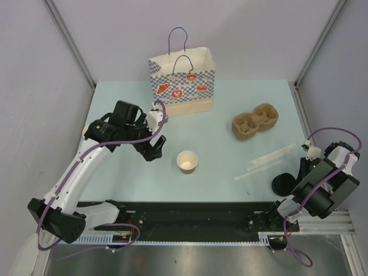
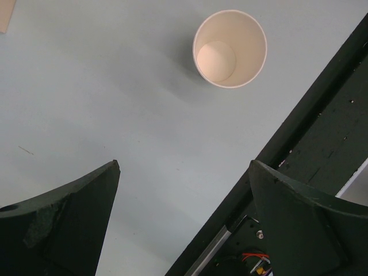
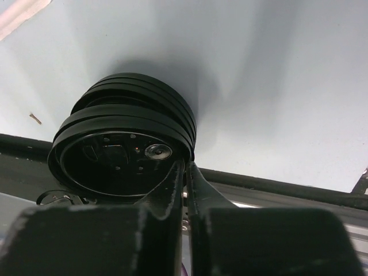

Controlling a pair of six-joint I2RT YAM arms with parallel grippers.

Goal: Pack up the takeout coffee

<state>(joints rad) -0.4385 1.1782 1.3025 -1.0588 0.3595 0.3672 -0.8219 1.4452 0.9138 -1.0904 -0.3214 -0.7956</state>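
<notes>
The robot's right gripper has closed at the rim of the stacked lids without lifting any off, so it should open next and try again to pinch the top lid (image 3: 187,148) by its rim.
A lidless brown paper cup (image 1: 187,161) (image 2: 230,49) stands upright and empty in the middle of the table; a lidded takeout coffee is not in view. My left gripper (image 1: 155,148) (image 2: 184,167) hovers open just left of the cup, nothing between its fingers. Near the front right edge sits a stack of black lids (image 1: 282,184) (image 3: 126,115). My right gripper (image 3: 187,164) is down at that stack, its jaws pinched together on the rim of the top lid, one finger inside the rim and one outside.
A patterned paper bag (image 1: 183,86) with blue handles stands open at the back. A brown cup carrier (image 1: 255,122) lies at the right, wrapped straws (image 1: 270,158) in front of it. The black base rail (image 1: 184,215) (image 2: 322,115) runs along the near edge.
</notes>
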